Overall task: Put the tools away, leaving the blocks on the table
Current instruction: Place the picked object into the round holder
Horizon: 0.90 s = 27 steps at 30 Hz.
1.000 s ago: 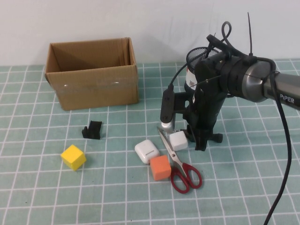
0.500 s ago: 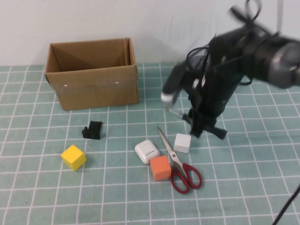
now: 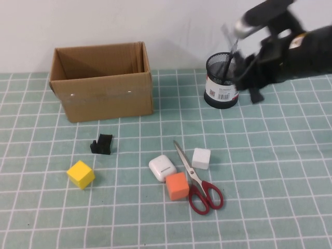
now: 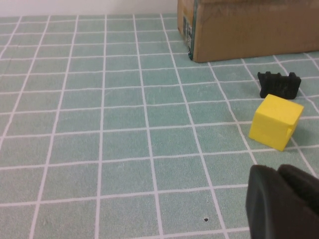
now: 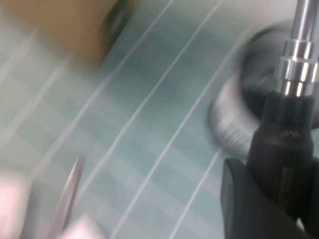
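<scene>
The robot's right gripper should release the black-handled screwdriver inside the black mesh cup (image 3: 221, 66) (image 5: 271, 74), next to the thin black pen-like driver.
My right gripper (image 3: 263, 30) is raised over the black mesh cup (image 3: 220, 85), shut on the black-handled screwdriver (image 3: 253, 15), whose metal shaft points up and away from the fingers. In the right wrist view the handle (image 5: 280, 159) sits between the fingers above the blurred cup (image 5: 249, 104). A thin black pen-like driver (image 3: 227, 65) stands in the cup. Red-handled scissors (image 3: 199, 185) lie on the teal grid table (image 3: 280, 171), between the orange block (image 3: 177, 185) and the white block (image 3: 201, 158). The yellow block (image 3: 81, 174) lies at the left. My left gripper (image 4: 279, 174) is low near the yellow block (image 4: 275, 122), shut and empty.
An open cardboard box (image 3: 101, 83) stands at the back left and also shows in the left wrist view (image 4: 249, 27). A small black clip (image 3: 102, 144) lies in front of it. A white earbud case (image 3: 162, 167) lies beside the orange block.
My right gripper has lifted the screwdriver from beside the white block and swung it up and right to above the mesh cup. The white block has been nudged slightly right and turned; the other blocks and scissors have not moved.
</scene>
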Each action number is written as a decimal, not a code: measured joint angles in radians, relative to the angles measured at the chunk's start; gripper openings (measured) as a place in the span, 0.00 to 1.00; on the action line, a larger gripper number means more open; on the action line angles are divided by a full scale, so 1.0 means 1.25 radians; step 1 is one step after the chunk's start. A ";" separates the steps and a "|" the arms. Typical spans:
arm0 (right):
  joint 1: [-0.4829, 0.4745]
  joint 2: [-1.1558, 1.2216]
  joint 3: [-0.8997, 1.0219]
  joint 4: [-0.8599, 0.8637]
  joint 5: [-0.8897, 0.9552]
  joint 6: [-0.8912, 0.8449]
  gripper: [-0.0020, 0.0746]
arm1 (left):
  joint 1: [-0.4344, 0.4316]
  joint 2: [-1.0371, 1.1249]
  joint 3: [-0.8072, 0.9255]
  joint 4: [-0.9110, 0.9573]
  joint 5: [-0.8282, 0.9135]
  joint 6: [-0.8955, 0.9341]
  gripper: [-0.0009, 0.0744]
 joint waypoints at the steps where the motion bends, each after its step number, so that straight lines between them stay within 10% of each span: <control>1: -0.010 -0.012 0.026 0.033 -0.060 -0.012 0.23 | 0.000 0.000 0.000 0.000 0.000 0.000 0.01; 11: 0.043 0.013 0.132 0.220 -0.567 -0.100 0.23 | 0.000 -0.001 0.000 0.000 0.000 0.000 0.01; 27: 0.061 0.239 0.132 -0.081 -1.031 0.285 0.23 | 0.000 -0.001 0.000 0.000 0.000 0.000 0.01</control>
